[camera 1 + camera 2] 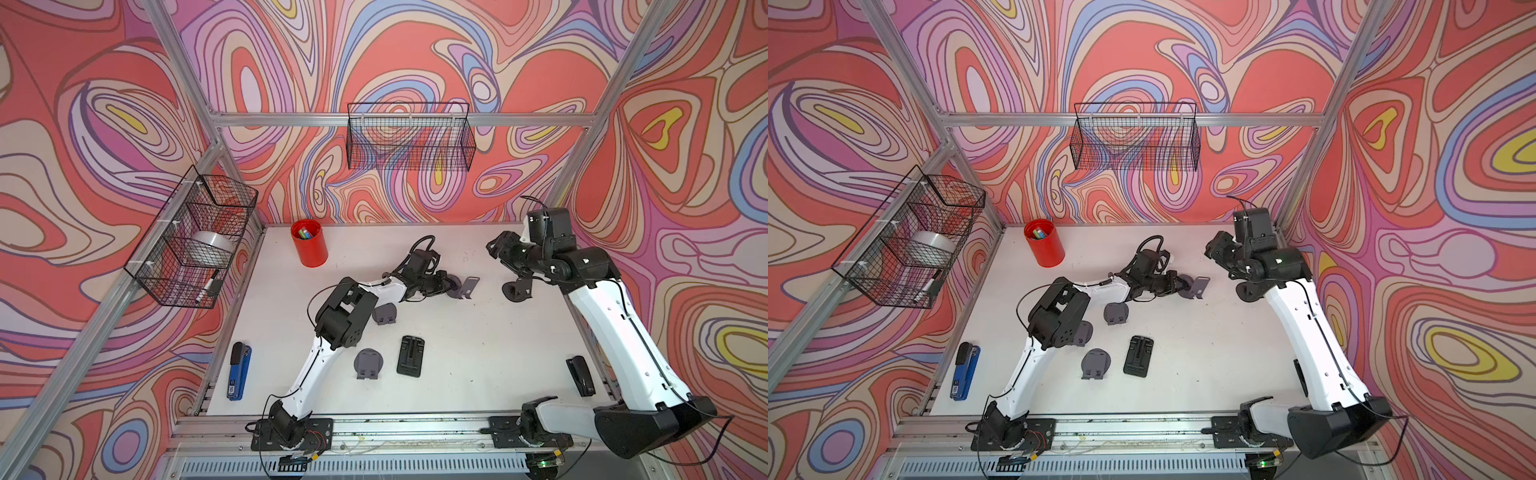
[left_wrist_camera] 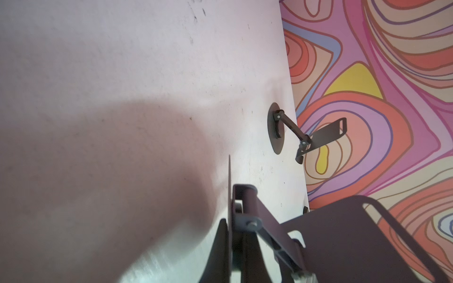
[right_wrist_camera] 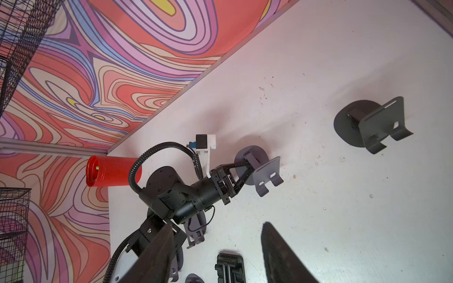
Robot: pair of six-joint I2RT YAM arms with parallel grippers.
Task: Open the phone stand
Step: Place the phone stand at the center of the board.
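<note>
My left gripper has the grey phone stand. It will set it free on the bare table (image 1: 451,290) between the red cup and the unfolded dark stand.
A grey phone stand (image 1: 467,287) (image 1: 1200,286) sits mid-table toward the back, its plate raised off its round base. My left gripper (image 1: 449,285) (image 1: 1181,285) is shut on the edge of that base. In the left wrist view the thin base disc sits clamped between the left gripper (image 2: 232,235) fingers, and the stand's arm and plate (image 2: 355,240) fold out to one side. The right wrist view shows the same grip on the stand (image 3: 266,172). My right gripper (image 1: 495,249) (image 3: 218,225) hangs open and empty above the back right of the table.
Another unfolded dark stand (image 1: 516,291) (image 3: 367,122) (image 2: 277,128) stands below the right gripper. Three folded grey stands (image 1: 384,313) (image 1: 368,363) and a black flat stand (image 1: 410,356) lie mid-table. A red cup (image 1: 309,243), a blue stapler (image 1: 239,370) and a black stapler (image 1: 579,374) sit near the edges.
</note>
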